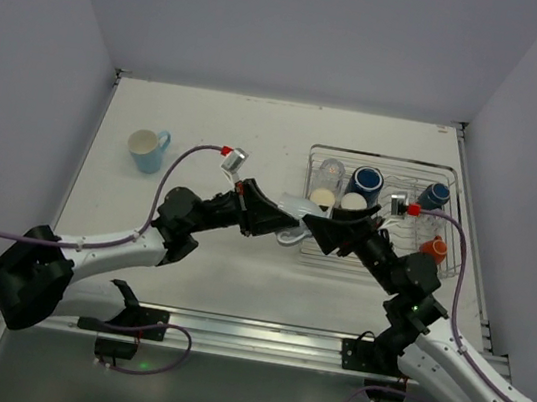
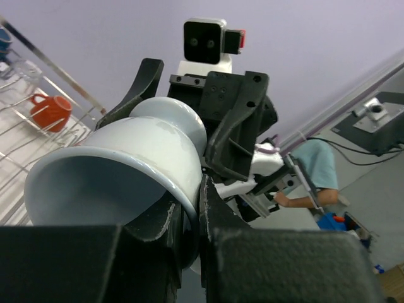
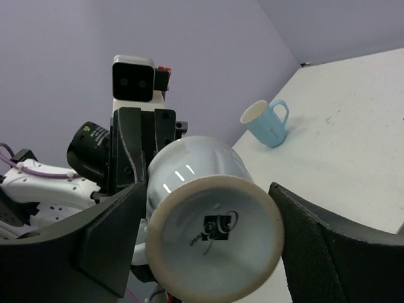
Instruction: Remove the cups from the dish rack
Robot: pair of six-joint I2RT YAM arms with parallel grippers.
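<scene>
The pale grey-white cup will go down from my left gripper onto the table (image 1: 182, 166) beside the light blue mug, on that mug's rack side.
A pale grey-white cup (image 1: 297, 210) hangs in the air between both grippers, just left of the dish rack (image 1: 454, 178). My left gripper (image 2: 192, 202) is shut on the cup's rim (image 2: 126, 164), one finger inside and one outside. My right gripper (image 3: 208, 189) is open, with its fingers (image 3: 315, 246) straddling the cup's foot (image 3: 211, 233) and a gap on the right side. The rack holds a navy mug (image 1: 365, 181), two cream cups (image 1: 323, 197), a clear glass (image 1: 331, 170), a blue cup (image 1: 435, 194) and an orange cup (image 1: 434, 249).
A light blue mug (image 1: 147, 150) stands upright on the table at the far left, also seen in the right wrist view (image 3: 268, 123). The orange cup (image 2: 50, 110) and the rack wires (image 2: 63, 76) show in the left wrist view. Walls enclose the table on three sides.
</scene>
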